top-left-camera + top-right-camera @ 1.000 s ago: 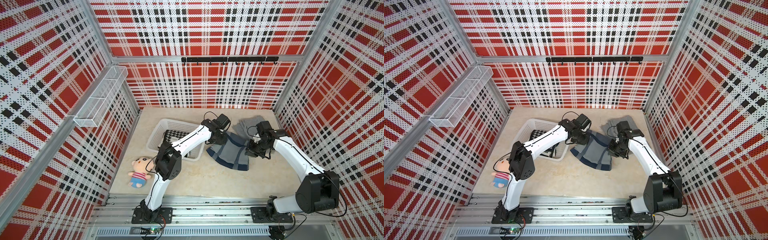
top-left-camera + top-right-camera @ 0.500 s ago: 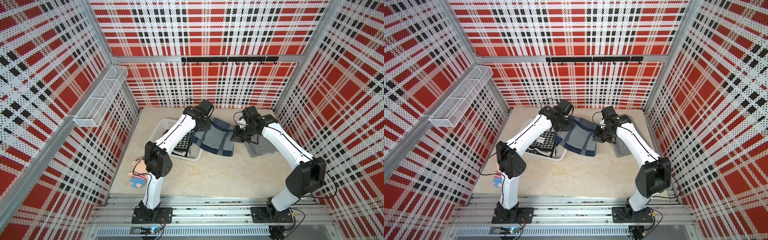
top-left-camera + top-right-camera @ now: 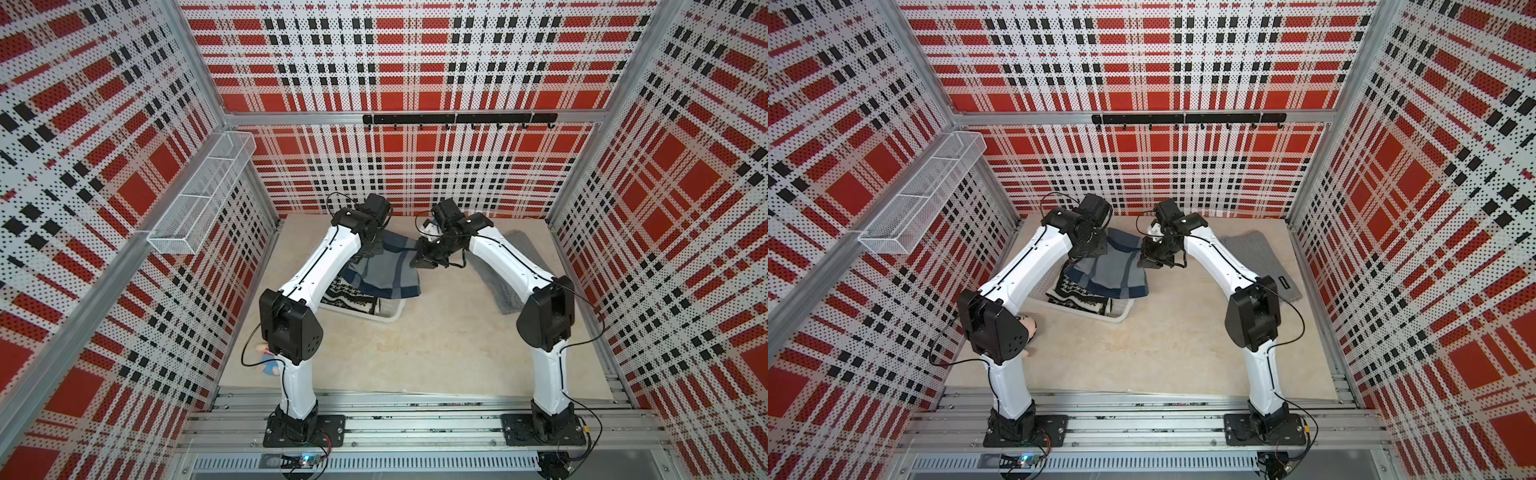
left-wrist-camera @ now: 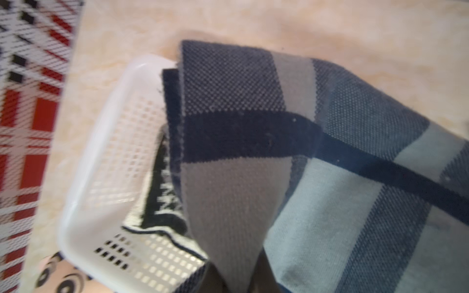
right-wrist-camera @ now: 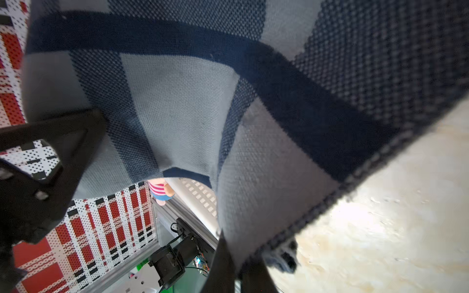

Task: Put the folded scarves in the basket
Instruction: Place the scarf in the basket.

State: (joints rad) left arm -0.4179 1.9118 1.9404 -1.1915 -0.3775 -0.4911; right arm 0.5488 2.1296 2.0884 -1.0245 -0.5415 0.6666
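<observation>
My right gripper needs to set the folded scarf, now hanging over the basket, down and let go of it on top of the black-and-white patterned scarf [image 3: 364, 283] inside the white lattice basket.
The folded scarf [image 3: 386, 270] [image 3: 1113, 274], a blue and grey plaid, hangs stretched between my two grippers. It hangs over the right part of the white lattice basket [image 3: 388, 318] [image 3: 1117, 318]. My left gripper [image 3: 370, 249] [image 4: 238, 279] is shut on one edge of the scarf [image 4: 253, 152]. On the opposite edge [image 5: 203, 101] my right gripper [image 3: 419, 259] [image 5: 237, 266] is shut too. A black-and-white patterned scarf [image 3: 349, 295] [image 4: 162, 192] lies inside the basket [image 4: 83, 177], partly covered by the hanging cloth.
A grey scarf [image 3: 519, 249] [image 3: 1258, 257] lies flat on the table behind the right arm. A small doll [image 3: 270, 365] [image 3: 1030, 326] sits at the front left, beside the basket. A wire-mesh shelf [image 3: 199, 199] hangs on the left wall and a black hook rail [image 3: 457, 119] on the back wall.
Both arms have carried the plaid scarf left and toward the back, from the table's middle to over the basket. The grey scarf is now uncovered.
</observation>
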